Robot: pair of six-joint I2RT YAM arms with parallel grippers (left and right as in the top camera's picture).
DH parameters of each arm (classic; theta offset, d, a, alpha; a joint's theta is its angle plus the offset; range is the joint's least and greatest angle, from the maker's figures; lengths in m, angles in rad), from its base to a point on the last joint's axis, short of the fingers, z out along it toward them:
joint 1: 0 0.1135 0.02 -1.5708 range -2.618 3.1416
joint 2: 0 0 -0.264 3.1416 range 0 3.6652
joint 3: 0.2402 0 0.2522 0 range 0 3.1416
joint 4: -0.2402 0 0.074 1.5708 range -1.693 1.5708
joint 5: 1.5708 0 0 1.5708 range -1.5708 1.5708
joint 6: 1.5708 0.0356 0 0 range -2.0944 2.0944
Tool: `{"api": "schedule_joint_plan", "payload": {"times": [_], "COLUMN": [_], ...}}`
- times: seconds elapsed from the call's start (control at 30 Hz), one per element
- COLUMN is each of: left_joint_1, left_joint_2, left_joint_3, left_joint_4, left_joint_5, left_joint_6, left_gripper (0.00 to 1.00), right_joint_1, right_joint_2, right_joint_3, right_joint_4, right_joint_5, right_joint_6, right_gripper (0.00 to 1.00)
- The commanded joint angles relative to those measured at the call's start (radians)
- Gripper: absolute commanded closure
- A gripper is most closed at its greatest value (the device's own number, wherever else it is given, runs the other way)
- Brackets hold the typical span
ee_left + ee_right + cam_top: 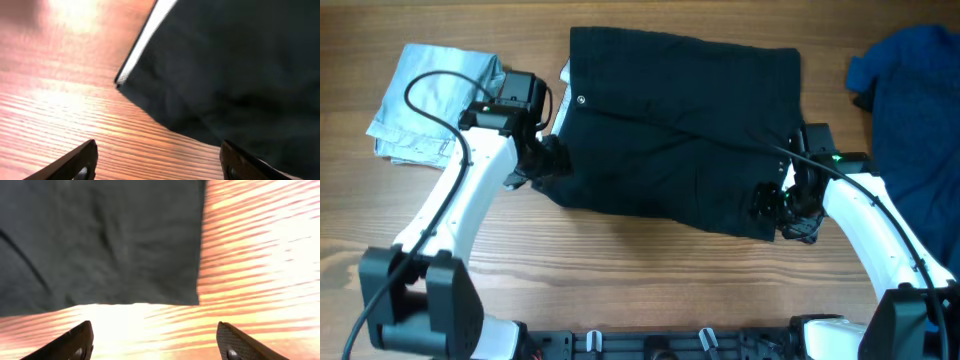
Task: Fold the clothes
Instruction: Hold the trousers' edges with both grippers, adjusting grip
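Note:
The black shorts' near edge is at a slant, so my right gripper will pinch the shorts' near corner (192,299) and lift together with my left gripper before folding more.
The black shorts (680,130) lie flat in the middle of the wooden table, folded over into a rough rectangle. My left gripper (542,163) is open and empty at the shorts' left edge; the left wrist view shows the black cloth (235,70) just beyond its spread fingers (157,167). My right gripper (790,212) is open and empty at the shorts' lower right corner; the right wrist view shows that corner (125,245) above bare wood between its fingers (155,347). A folded pale blue denim piece (432,100) lies at the far left. A royal-blue garment (910,100) lies crumpled at the far right.
The wooden table (640,270) shows bare wood along the front, between the two arm bases. A black cable loops over the left arm (430,100), above the denim piece.

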Motion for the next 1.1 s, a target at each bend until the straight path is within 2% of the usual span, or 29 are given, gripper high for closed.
{"api": "schedule_joint_plan", "payload": {"times": [0.0, 0.13, 0.23, 0.33, 0.77, 0.9, 0.97, 1.07], "left_joint_1": [0.044, 0.066, 0.072, 0.072, 0.072, 0.072, 0.072, 0.072], "left_joint_2": [0.041, 0.043, 0.043, 0.043, 0.043, 0.043, 0.043, 0.043], "left_joint_3": [-0.056, -0.089, -0.099, -0.099, -0.099, -0.099, -0.099, -0.099], "left_joint_4": [0.022, 0.068, 0.089, 0.102, 0.119, 0.119, 0.119, 0.118], "left_joint_5": [-0.016, -0.016, -0.016, -0.016, -0.016, -0.016, -0.016, -0.016], "left_joint_6": [-0.021, -0.021, -0.021, -0.021, -0.021, -0.021, -0.021, -0.021], "left_gripper": [0.21, 0.21, 0.2, 0.2, 0.19, 0.19, 0.18, 0.17], "right_joint_1": [-0.003, -0.002, -0.002, -0.002, -0.002, -0.002, -0.002, -0.002], "right_joint_2": [-0.009, -0.009, -0.008, -0.007, -0.007, -0.004, -0.003, -0.003], "right_joint_3": [-0.026, -0.074, -0.119, -0.156, -0.263, -0.283, -0.286, -0.286], "right_joint_4": [0.001, 0.07, 0.137, 0.196, 0.359, 0.37, 0.378, 0.383], "right_joint_5": [0.085, 0.062, -0.009, -0.006, 0.008, -0.001, -0.007, -0.004], "right_joint_6": [0.056, 0.095, 0.103, 0.119, 0.211, 0.241, 0.245, 0.244], "right_gripper": [0.2, 0.2, 0.27, 0.3, 0.28, 0.42, 0.57, 0.87]}}
